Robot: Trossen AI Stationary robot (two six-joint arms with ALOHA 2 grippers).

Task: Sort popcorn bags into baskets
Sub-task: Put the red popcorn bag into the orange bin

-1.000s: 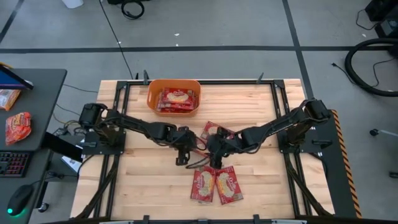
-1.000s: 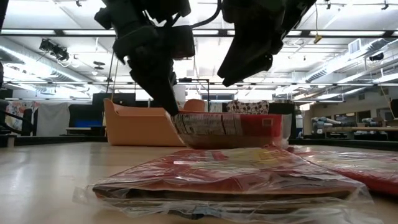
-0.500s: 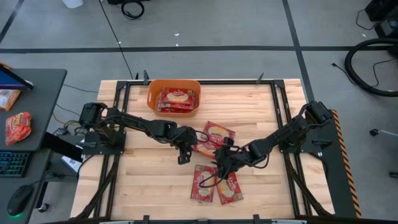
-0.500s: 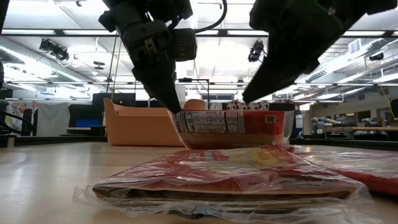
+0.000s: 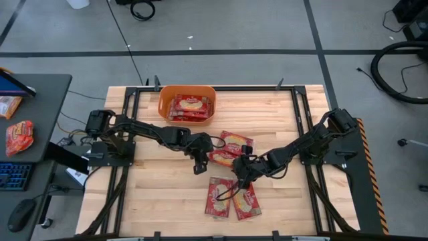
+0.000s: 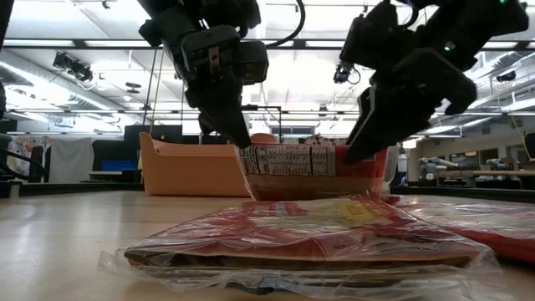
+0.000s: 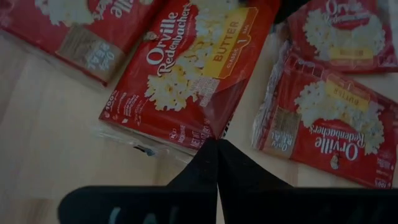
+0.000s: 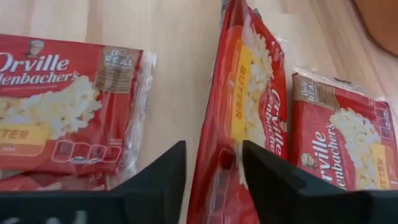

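Observation:
My left gripper's closed fingers meet only the corner of the popcorn bag. Next, my right gripper lifts the bag so my left gripper can take its loose end [image 7: 152,132].
The orange basket [image 5: 186,104] stands at the table's far edge with red popcorn bags [image 5: 190,105] inside. At mid-table my left gripper [image 5: 199,163] is shut on one popcorn bag [image 5: 221,158], which stands tipped up on edge [image 6: 313,171]. My right gripper [image 5: 239,173] is open at that bag's other end, one finger on each side of it [image 8: 239,124]. Another bag [image 5: 235,142] lies flat just beyond. Two more [image 5: 219,197] [image 5: 245,199] lie flat side by side toward the near edge. My left gripper pinches the bag's clear wrapper edge at one corner [image 7: 211,134] between its two shut fingers, slanting down from the table's left. The bag is tilted up on edge; the near bags hide whether its lower edge rests on the wood. My right gripper's fingers [image 8: 264,171] flank the bag's end; I cannot tell whether they touch it.
Black frame rails [image 5: 304,127] run along the table's left and right sides. A dark desk [image 5: 33,120] with a keyboard and loose packets stands left of the table. Bare wood [image 5: 267,110] lies right of the basket and at the near left.
My right gripper has come down and toward the table's near edge, to the end of the bag that my left gripper holds. My left gripper has rolled a little, and the bag has turned with it and stands slightly higher.

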